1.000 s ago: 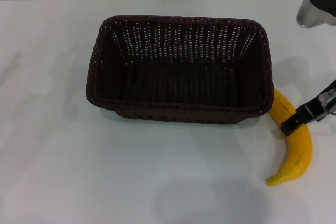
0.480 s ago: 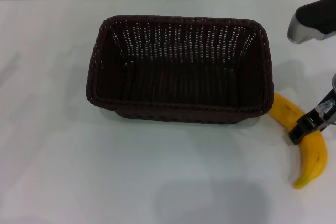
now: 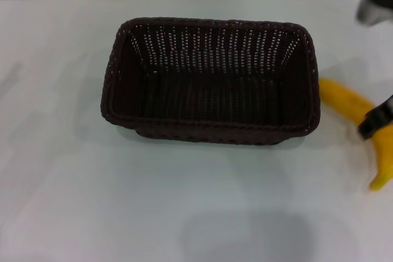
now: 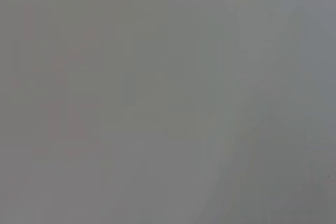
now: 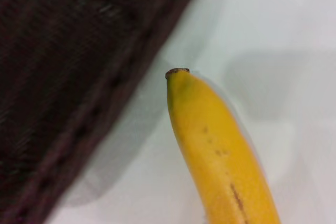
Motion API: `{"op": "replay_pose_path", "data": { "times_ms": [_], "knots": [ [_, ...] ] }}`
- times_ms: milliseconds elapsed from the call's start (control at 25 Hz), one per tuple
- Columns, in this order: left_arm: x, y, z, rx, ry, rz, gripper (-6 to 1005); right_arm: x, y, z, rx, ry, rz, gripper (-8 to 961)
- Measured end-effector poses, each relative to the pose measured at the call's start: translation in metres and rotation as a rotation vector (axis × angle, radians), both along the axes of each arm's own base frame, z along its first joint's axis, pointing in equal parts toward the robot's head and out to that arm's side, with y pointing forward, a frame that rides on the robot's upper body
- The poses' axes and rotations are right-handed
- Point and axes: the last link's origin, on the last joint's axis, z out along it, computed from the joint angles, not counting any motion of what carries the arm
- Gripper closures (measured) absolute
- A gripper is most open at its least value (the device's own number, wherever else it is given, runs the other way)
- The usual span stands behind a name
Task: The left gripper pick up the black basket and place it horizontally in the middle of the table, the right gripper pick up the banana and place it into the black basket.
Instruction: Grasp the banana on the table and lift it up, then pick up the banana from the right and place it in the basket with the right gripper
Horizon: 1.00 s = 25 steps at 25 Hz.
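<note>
My right gripper is going to let go of the banana inside the black basket, lengthwise [image 3: 216,72] against the basket's far side.
The black basket [image 3: 212,24] stands lengthwise across the middle of the white table [image 3: 153,200], open side up and empty. The banana [image 3: 347,99] is at the right edge of the head view, just right of the basket. My right gripper [image 3: 376,119] has its fingers around the banana's middle and holds it just off the table. In the right wrist view the banana [image 5: 215,145] has its dark tip close to the basket's outer wall [image 5: 68,61], not touching it. My left gripper is out of view; the left wrist view shows only plain grey.
A silver-grey part of the right arm [image 3: 371,9] shows at the top right corner. Bare white tabletop lies to the left of the basket and in front of it.
My right gripper has lifted the banana off the table and moved it to the right; the banana's near end is now at the frame's edge. The basket has not moved.
</note>
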Motion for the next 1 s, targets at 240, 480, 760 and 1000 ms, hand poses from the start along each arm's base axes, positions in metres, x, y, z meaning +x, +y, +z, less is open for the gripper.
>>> {"op": "replay_pose_path", "data": {
  "times_ms": [240,480,760,1000],
  "knots": [
    [-0.001,-0.002,0.001,0.005,-0.007,-0.001,119,0.003,0.024,0.070,0.158,-0.037,0.083,465],
    [0.000,-0.003,-0.002,-0.002,-0.013,-0.003,119,-0.056,0.040,0.092,0.194,0.097,0.346,465],
    [-0.003,-0.007,-0.005,0.000,-0.021,0.008,119,-0.145,0.033,0.035,-0.029,0.271,0.675,466],
    [-0.003,-0.009,-0.008,-0.005,-0.028,0.003,119,-0.175,0.027,-0.013,-0.178,0.317,0.815,465]
  ]
}}
